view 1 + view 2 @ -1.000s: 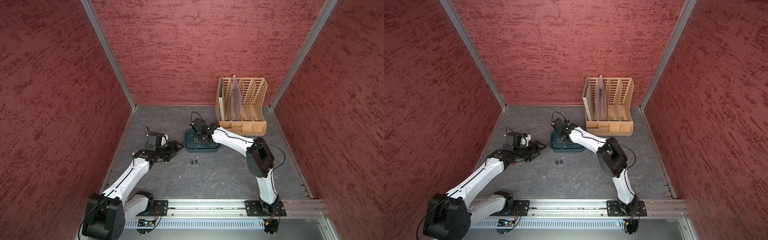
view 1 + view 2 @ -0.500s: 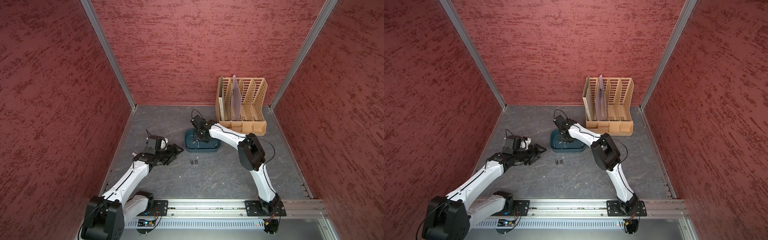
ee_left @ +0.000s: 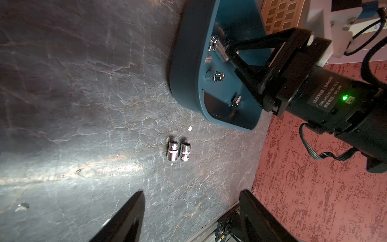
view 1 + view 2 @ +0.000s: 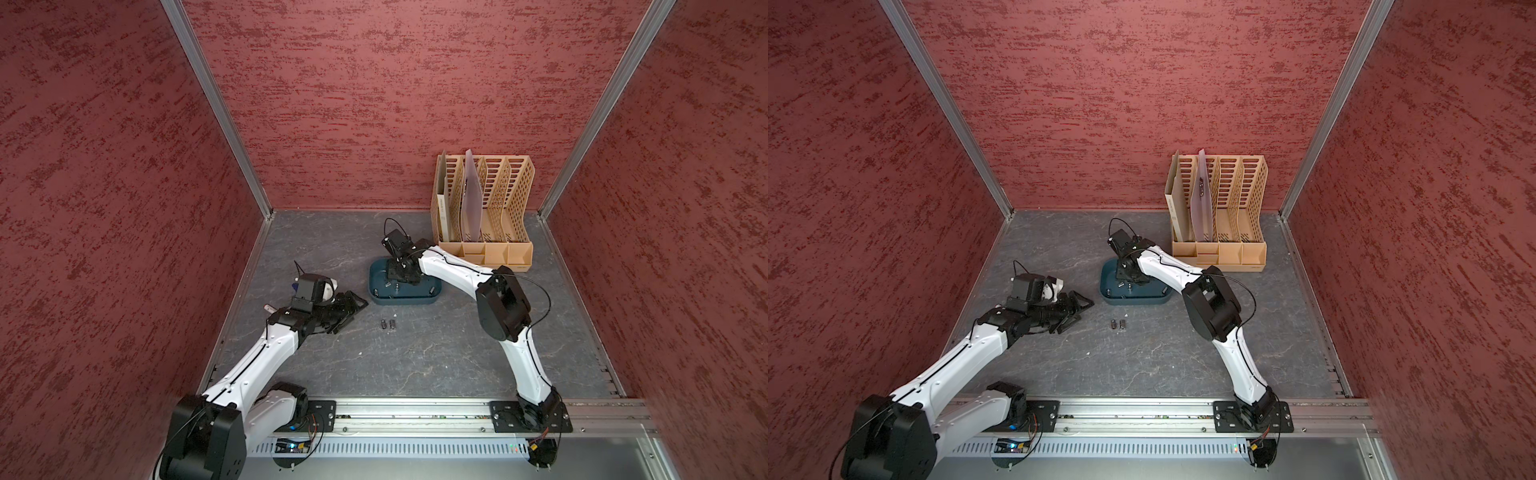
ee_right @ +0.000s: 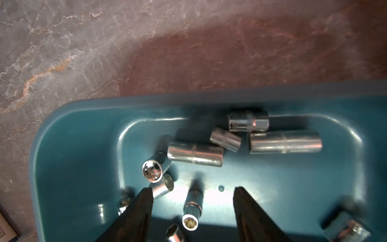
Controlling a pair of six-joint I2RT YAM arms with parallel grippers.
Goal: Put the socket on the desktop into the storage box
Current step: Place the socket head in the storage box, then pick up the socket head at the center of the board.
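I need to next close my left gripper on the body of the thicker chrome socket [image 4: 383, 324] [image 3: 173, 151], the one closer to my left gripper on the desktop.
Two chrome sockets [image 4: 387, 324] [image 3: 178, 150] lie side by side on the dark veined desktop [image 4: 415, 365], just in front of the teal storage box [image 4: 405, 298] [image 4: 1133, 300]. My right gripper [image 5: 193, 188] [image 4: 401, 272] hangs open over the storage box [image 5: 83, 117]. One socket [image 5: 191, 209] sits between its fingers, touching neither. Several more sockets [image 5: 195, 154] lie on the box floor. My left gripper [image 3: 191, 191] [image 4: 353, 309] stands open and empty low over the desktop, left of the box, pointing towards the two sockets.
A tall tan perforated file rack [image 4: 484, 216] stands at the back right, close behind the right forearm. Red walls close in three sides. An aluminium rail [image 4: 415, 409] runs along the front edge. Small white crumbs [image 3: 190, 128] lie near the sockets.
My right gripper's jaws have opened over the storage box, and that arm's elbow has swung. The left arm has barely moved.
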